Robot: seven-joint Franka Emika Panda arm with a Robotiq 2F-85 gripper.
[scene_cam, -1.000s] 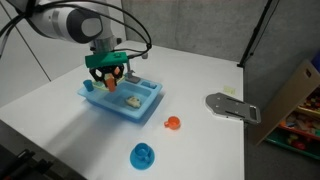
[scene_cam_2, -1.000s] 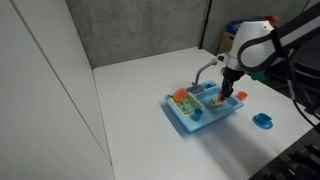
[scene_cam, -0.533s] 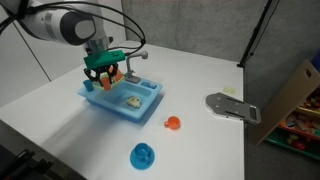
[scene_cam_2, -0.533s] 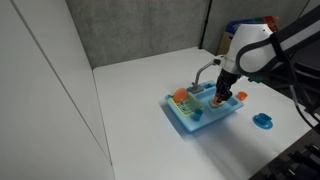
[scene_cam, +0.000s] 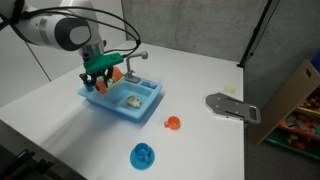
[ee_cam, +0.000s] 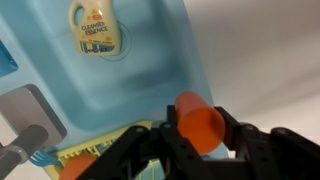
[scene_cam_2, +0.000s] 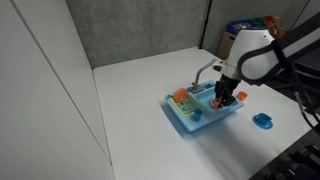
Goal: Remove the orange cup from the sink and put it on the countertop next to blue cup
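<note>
Next, my gripper lets go of the orange cup inside the blue sink (scene_cam: 99, 91) (ee_cam: 199, 130), between the yellow rack and the rim of the sink.
The orange cup (ee_cam: 202, 124) is upright between my gripper's fingers (ee_cam: 195, 112), open mouth toward the camera. The gripper is shut on it just above the blue toy sink (scene_cam: 147, 104), over the sink's side away from the faucet in both exterior views (scene_cam: 101, 80) (scene_cam_2: 226, 96). There the fingers mostly hide the cup. The blue cup (scene_cam: 143, 155) stands on the white countertop in front of the sink and also shows in an exterior view (scene_cam_2: 264, 120).
A small detergent-labelled item (ee_cam: 95, 28) lies in the basin. An orange piece (scene_cam_2: 181, 95) sits at the sink's end beside the grey faucet (scene_cam_2: 207, 70). A small orange object (scene_cam: 172, 123) lies on the counter. A grey flat device (scene_cam: 232, 105) and a cardboard box (scene_cam: 296, 92) are further off.
The gripper has shifted along the sink away from its faucet, with the orange cup between its fingers. Nothing else has moved.
</note>
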